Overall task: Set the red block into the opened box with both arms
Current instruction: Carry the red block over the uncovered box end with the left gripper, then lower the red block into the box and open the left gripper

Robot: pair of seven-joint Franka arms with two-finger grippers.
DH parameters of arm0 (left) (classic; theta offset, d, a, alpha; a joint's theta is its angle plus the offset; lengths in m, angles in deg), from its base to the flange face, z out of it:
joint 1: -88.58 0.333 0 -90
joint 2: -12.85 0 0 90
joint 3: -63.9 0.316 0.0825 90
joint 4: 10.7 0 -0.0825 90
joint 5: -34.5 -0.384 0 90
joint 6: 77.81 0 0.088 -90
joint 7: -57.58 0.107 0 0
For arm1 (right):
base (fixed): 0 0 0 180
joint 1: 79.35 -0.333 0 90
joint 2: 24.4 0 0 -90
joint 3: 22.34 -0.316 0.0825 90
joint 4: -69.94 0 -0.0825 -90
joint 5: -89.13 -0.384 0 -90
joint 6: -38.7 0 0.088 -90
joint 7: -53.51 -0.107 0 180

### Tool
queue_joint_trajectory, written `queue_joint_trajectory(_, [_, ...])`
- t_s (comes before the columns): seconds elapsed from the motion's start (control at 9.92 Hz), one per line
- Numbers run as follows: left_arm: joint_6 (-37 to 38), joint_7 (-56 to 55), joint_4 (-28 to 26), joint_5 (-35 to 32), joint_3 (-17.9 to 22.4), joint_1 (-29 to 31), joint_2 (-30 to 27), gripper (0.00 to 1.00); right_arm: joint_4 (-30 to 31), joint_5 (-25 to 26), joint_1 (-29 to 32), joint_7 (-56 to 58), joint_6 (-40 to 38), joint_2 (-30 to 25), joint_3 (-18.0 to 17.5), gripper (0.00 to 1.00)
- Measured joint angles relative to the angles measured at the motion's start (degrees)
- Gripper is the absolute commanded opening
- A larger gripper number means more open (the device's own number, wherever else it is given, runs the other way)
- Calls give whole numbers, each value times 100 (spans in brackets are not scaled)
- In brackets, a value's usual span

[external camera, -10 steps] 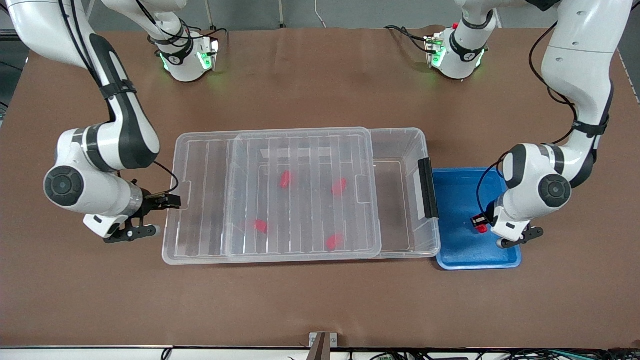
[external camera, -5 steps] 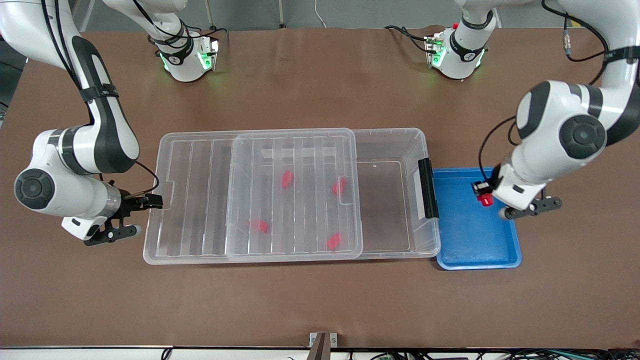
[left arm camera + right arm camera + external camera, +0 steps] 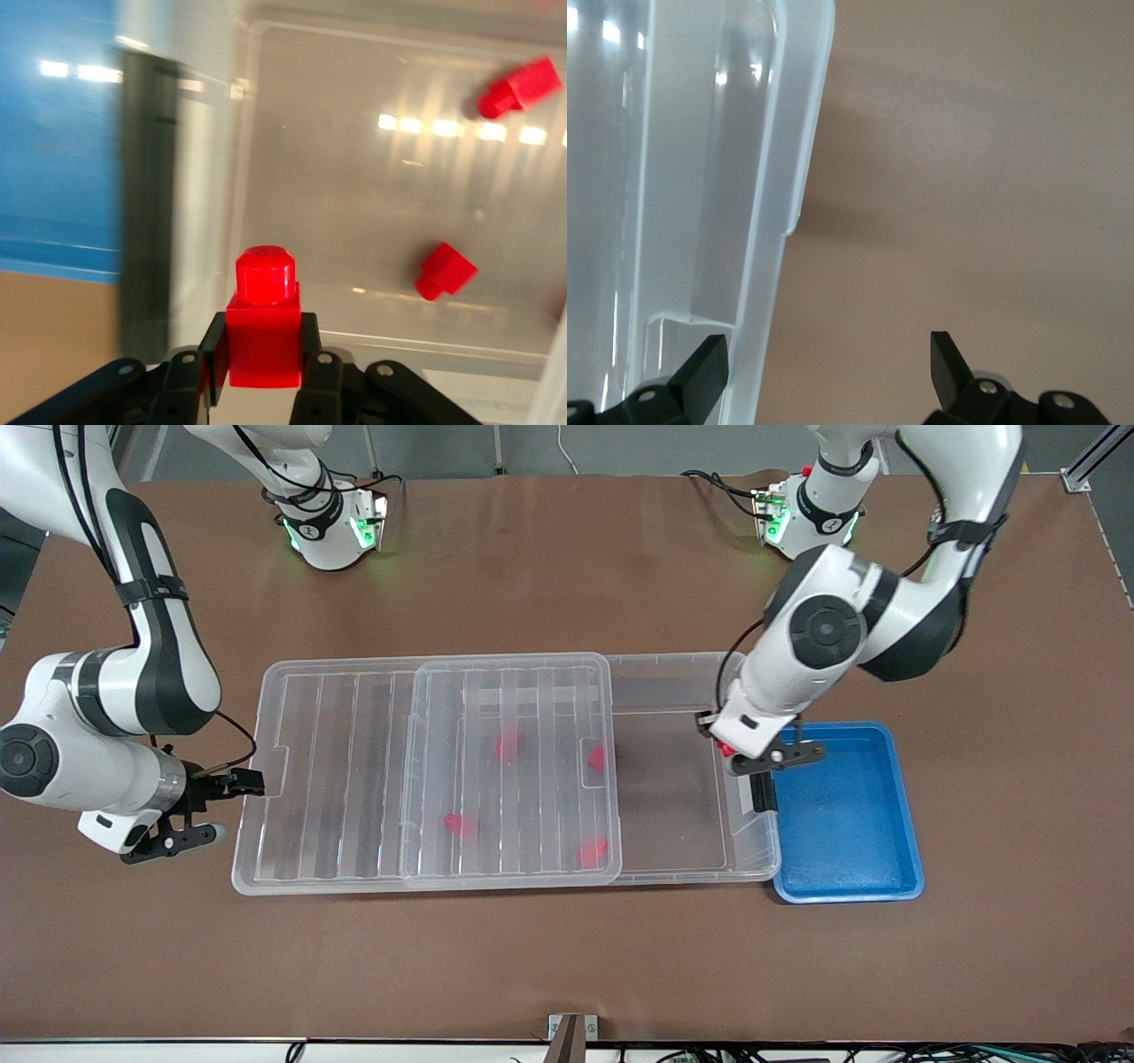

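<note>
The robot's left gripper should release the red block on the bottom of the clear box [image 3: 664, 774] [image 3: 341, 243] between lid and clip handle.
My left gripper [image 3: 719, 744] is shut on a small red block [image 3: 264, 319], its stub end pointing away from the fingers. It hangs over the uncovered end of the clear box [image 3: 744, 850], just inside the black clip handle [image 3: 760, 793]. The ribbed lid [image 3: 354, 779] covers the rest of the box and overhangs it toward the right arm's end. My right gripper [image 3: 221, 808] stands open at that overhanging end, with the lid's rim [image 3: 757, 292] between its fingers. Several more red blocks [image 3: 507, 746] lie in the box under the lid.
A blue tray [image 3: 850, 824] sits against the box at the left arm's end of the table, beside the clip handle [image 3: 146, 221]. Bare brown table [image 3: 567, 957] lies all around the box and tray.
The left gripper carried the red block from above the blue tray to above the box's uncovered end. The right gripper drew the lid toward the right arm's end, widening the opening.
</note>
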Motion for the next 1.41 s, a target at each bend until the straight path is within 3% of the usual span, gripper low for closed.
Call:
queue_joint_trajectory(0.2, [-311,-21,-25,-180,6,-324,468,4,-325,0,0,-529,-285,-24,4,100])
queue_joint_trajectory(0.4, [-581,-173,-62,-829,7,-414,930,3,-868,0,-9,-1594,-801,-246,-4,100])
queue_joint_trajectory(0.81, [-1312,-355,-237,-1193,14,-411,1590,4,-1052,-38,49,-2607,-1594,-1460,8,100])
queue_joint_trajectory(0.91, [-1440,-490,-247,-1326,15,-410,1689,10,-1052,-174,132,-2621,-1848,-1724,30,100])
queue_joint_trajectory(1.01, [-1490,-605,-243,-1381,8,-404,1711,19,-1052,-316,231,-2621,-2101,-1964,82,100])
queue_joint_trajectory(1.11, [-1504,-647,-235,-1399,6,-393,1704,38,-1050,-411,288,-2584,-2350,-2162,178,100])
queue_joint_trajectory(1.21, [-1521,-650,-235,-1403,8,-364,1705,72,-1046,-523,300,-2389,-2522,-2299,346,100])
queue_joint_trajectory(1.31, [-1522,-650,-236,-1410,17,-333,1707,100,-1042,-655,305,-2025,-2624,-2376,600,100])
queue_joint_trajectory(1.41, [-1524,-650,-228,-1420,16,-304,1703,100,-1038,-725,313,-1661,-2717,-2397,837,100])
